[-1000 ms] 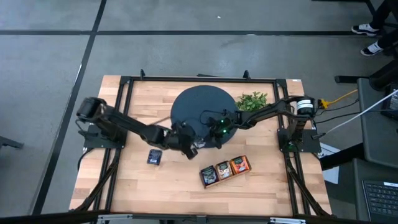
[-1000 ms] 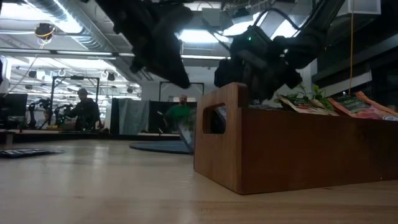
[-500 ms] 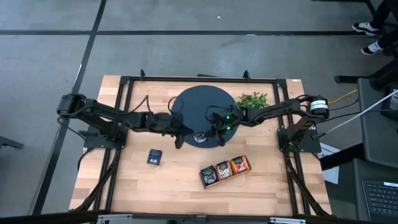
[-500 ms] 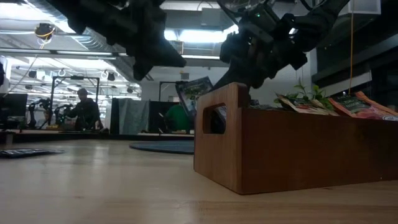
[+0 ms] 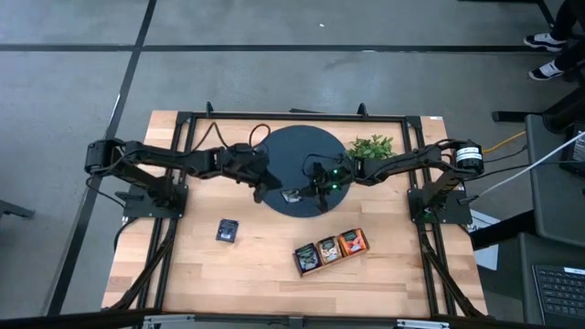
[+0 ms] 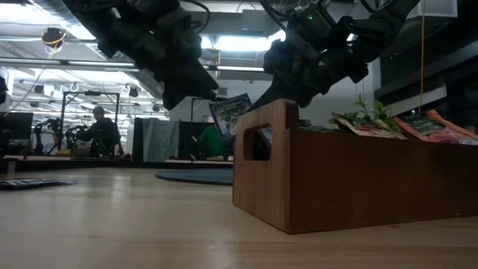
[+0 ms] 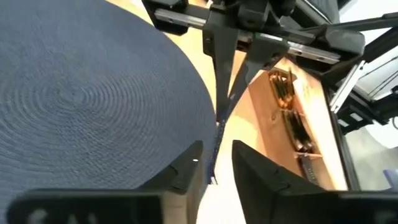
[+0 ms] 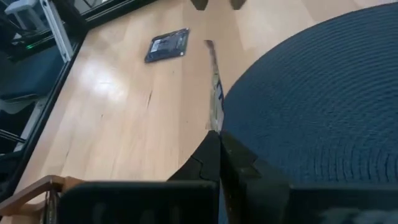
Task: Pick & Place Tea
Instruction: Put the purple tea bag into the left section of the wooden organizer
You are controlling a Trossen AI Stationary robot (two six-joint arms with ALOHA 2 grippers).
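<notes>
The sachet is slanted and its loose edge is barely at my left gripper's fingers, so I should use my left gripper to grip that loose edge [image 6: 215,114] deeper before carrying the sachet to the tray.
A tea sachet [image 5: 292,195] with a green-printed label [image 6: 230,114] hangs in the air over the near edge of the round dark mat [image 5: 302,151]. My right gripper [image 5: 311,194] reaches in from the table's right and is shut on it. My left gripper [image 5: 268,190] is open and stands just left of the sachet. In the left wrist view its fingers [image 7: 186,167] flank the sachet's free edge [image 7: 216,149] without touching. A dark navy sachet [image 5: 228,230] lies flat on the wood. The wooden tray [image 5: 331,249] holds several sachets. My right gripper [image 8: 217,140] pinches the sachet between its two fingers by the edge nearest it [image 8: 216,121]. It comes from the table's right, slanting a little down. The sachet is lifted clear of the mat and stands on edge, pointing away from the fingers toward my left gripper.
A leafy green plant [image 5: 370,146] sits at the mat's far right. The three-compartment tray [image 6: 358,179] stands near the table's near edge, right of centre. Bare wood lies to the near left around the navy sachet [image 8: 166,45]. People stand in the room behind [image 6: 101,131].
My left gripper has drawn back from beside the tray, toward the table's left and far edge, and stops by the mat's near-left rim. The sachet has risen from low near the table to hang clear in my right gripper, which shifted slightly toward the far edge.
</notes>
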